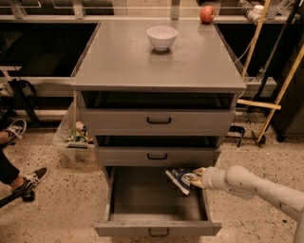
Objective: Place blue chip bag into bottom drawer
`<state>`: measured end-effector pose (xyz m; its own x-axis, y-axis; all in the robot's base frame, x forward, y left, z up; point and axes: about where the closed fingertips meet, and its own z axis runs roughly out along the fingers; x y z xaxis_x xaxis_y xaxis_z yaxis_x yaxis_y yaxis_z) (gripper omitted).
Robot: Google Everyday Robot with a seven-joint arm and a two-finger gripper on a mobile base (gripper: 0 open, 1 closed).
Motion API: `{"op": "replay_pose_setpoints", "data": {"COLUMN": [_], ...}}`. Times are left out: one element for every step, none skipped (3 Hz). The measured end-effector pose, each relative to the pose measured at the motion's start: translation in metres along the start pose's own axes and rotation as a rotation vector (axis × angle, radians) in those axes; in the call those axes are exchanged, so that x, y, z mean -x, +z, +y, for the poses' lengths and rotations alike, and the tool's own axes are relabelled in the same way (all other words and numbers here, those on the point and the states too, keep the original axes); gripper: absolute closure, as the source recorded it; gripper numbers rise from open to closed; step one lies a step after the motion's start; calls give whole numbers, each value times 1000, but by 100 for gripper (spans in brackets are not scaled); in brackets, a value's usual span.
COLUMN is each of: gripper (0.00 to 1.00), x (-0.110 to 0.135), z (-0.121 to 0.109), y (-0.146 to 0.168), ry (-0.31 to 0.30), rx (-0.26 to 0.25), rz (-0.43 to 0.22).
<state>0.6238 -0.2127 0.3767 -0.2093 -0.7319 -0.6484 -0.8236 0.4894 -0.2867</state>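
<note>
I will release the blue chip bag on the bottom drawer's grey bottom (175,198), about midway back to front.
The bottom drawer (156,227) is pulled open, showing its flat grey inside. The blue chip bag (179,179), crinkled dark blue and white, hangs over the drawer's right rear part. My gripper (194,177) reaches in from the right on a white arm and is shut on the bag's right end. The bag sits low inside the drawer opening, just under the middle drawer's front. I cannot tell whether the bag touches the drawer floor.
The grey cabinet top (118,61) carries a white bowl (162,37). A red apple (207,14) lies on the ledge behind. A clear bin (76,135) of items stands left of the cabinet. A person's sneakers (29,179) are at the left. Wooden poles (280,90) lean at the right.
</note>
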Motion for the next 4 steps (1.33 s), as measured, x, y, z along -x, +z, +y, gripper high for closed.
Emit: {"op": "replay_pose_setpoints", "data": {"gripper": [100, 100, 100, 100], "x": [-57, -56, -66, -84], "z": [-1, -1, 10, 32], "y": [30, 30, 56, 93], "ry": [69, 69, 61, -7], "rx": [0, 1, 29, 61], "rz": [115, 113, 126, 103]}}
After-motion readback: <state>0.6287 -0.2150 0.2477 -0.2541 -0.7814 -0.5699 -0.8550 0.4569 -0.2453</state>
